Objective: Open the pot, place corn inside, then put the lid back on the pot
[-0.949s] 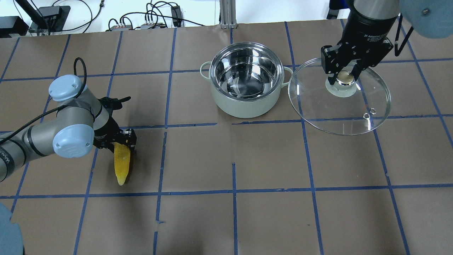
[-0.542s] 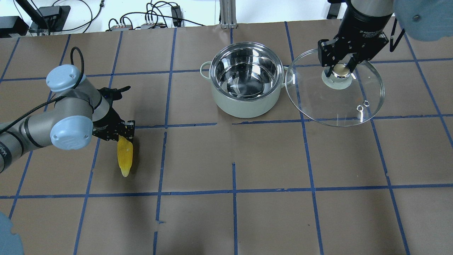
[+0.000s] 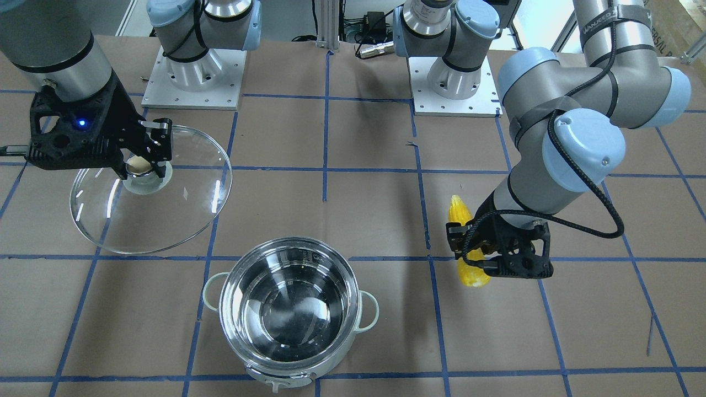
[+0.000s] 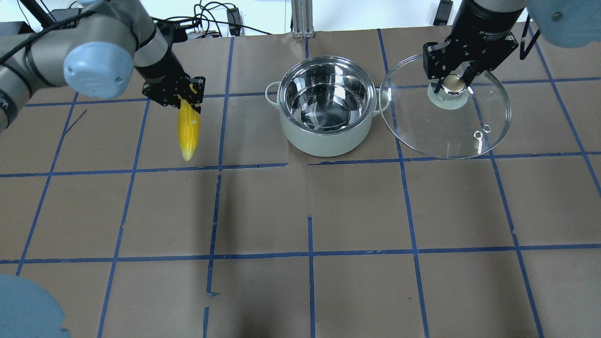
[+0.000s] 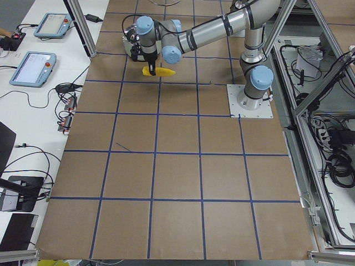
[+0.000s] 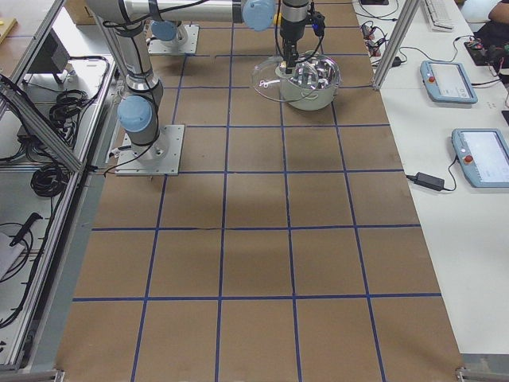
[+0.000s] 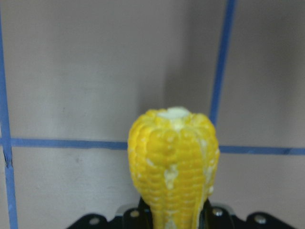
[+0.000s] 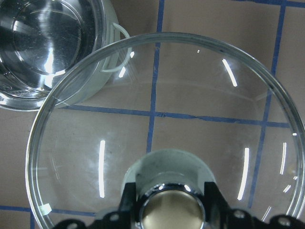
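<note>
I should use my left gripper to set the yellow corn down and let go of it on the shiny bottom of the open pot [image 3: 303,328].
The pot [image 4: 325,106] stands open at the table's far middle, its shiny inside empty; it also shows in the front view [image 3: 290,306]. My left gripper [image 4: 181,94] is shut on the yellow corn [image 4: 188,129] and holds it in the air left of the pot, its point toward the near side. The corn also shows in the front view [image 3: 469,270] and the left wrist view [image 7: 172,157]. My right gripper [image 4: 451,83] is shut on the gold knob of the glass lid [image 4: 469,136], held just right of the pot; the lid fills the right wrist view [image 8: 190,119].
Brown paper with blue tape lines covers the table [image 4: 310,211]. Cables and boxes lie beyond the far edge [image 4: 197,28]. The arms' base plates [image 3: 190,82] sit at the robot's side.
My left gripper has lifted the corn off the table and carried it away from the near side and rightward, toward the pot. The right gripper with the lid has barely shifted.
</note>
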